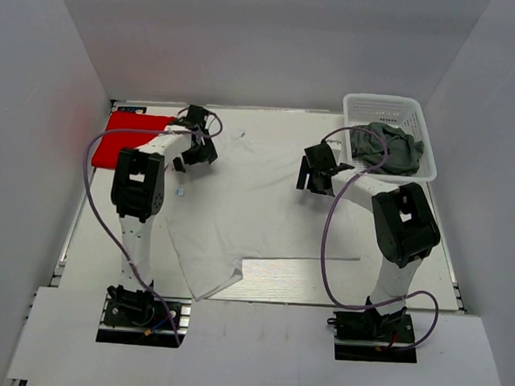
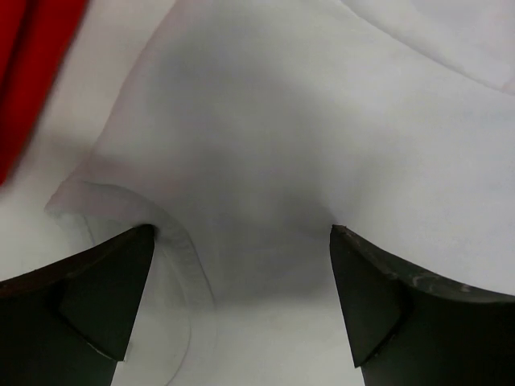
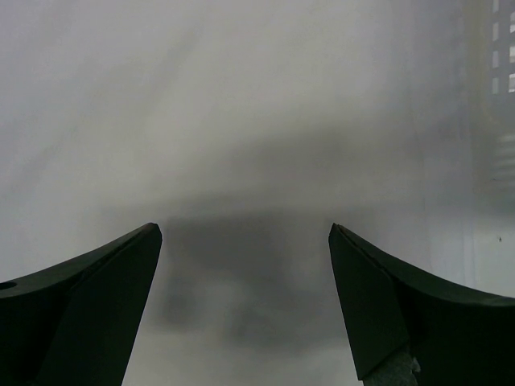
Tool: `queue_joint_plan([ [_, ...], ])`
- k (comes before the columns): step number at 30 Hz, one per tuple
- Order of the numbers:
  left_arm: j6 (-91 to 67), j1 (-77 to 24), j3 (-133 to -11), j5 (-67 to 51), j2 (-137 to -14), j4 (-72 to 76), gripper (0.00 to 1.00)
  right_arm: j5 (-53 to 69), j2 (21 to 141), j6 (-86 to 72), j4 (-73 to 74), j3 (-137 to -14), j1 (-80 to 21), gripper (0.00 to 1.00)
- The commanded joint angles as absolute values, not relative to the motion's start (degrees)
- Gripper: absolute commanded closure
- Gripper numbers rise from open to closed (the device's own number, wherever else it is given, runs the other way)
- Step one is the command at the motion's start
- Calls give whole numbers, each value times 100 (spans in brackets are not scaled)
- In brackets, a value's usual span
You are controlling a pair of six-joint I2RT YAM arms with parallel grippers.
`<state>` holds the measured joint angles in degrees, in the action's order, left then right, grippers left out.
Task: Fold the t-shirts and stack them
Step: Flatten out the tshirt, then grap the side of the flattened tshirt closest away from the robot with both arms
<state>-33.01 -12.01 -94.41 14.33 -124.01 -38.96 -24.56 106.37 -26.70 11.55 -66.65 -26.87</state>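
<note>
The robot's right gripper needs to next move to the white t-shirt's near corner [image 1: 356, 257] on the basket's side of the table and close there.
A white t-shirt [image 1: 256, 210] lies spread out across the middle of the table. A bright red t-shirt [image 1: 134, 137] lies folded at the back left. A dark grey t-shirt [image 1: 387, 148] sits bunched in the basket. My left gripper [image 1: 192, 154] is open over the white shirt's back left corner. In the left wrist view the left gripper [image 2: 241, 241] straddles the white shirt [image 2: 306, 121] next to a curled hem, with the red shirt [image 2: 32, 72] at top left. My right gripper [image 1: 311, 174] is open over the shirt's back right part. The right wrist view shows the right gripper [image 3: 245, 241] empty above blurred white surface.
A white plastic lattice basket [image 1: 377, 104] stands at the back right and holds the grey shirt; its wall shows at the right edge of the right wrist view [image 3: 492, 96]. White walls close in the table on three sides. Purple cables hang from both arms.
</note>
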Motion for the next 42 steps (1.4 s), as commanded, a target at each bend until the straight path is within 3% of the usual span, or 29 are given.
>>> queue_joint_plan([
  [1,-3287,-1204,-10334,1310,-13076,-4323,0,-2602,10862,-2786,1072,-6873,-2654,10],
  [11,-2927,-1038,-12786,1293,-14396,-5036,0,-2821,11891,-2742,1511,-8171,-2549,10],
  [19,-2707,-1037,-12605,994,-13520,-4835,0,-2743,11454,-2250,1207,-8517,-2619,10],
  [25,-2777,-1160,-10199,625,-11131,-4334,0,-2083,10119,-2030,82,-7105,-2672,10],
  [33,-3928,-1257,-5447,-295,-7816,-3578,0,-1934,8747,-2705,-904,-5179,-2681,10],
  [42,-4876,-1318,-3123,-763,-5320,-4675,0,-2417,8086,-3015,-1222,-4632,-2646,10],
])
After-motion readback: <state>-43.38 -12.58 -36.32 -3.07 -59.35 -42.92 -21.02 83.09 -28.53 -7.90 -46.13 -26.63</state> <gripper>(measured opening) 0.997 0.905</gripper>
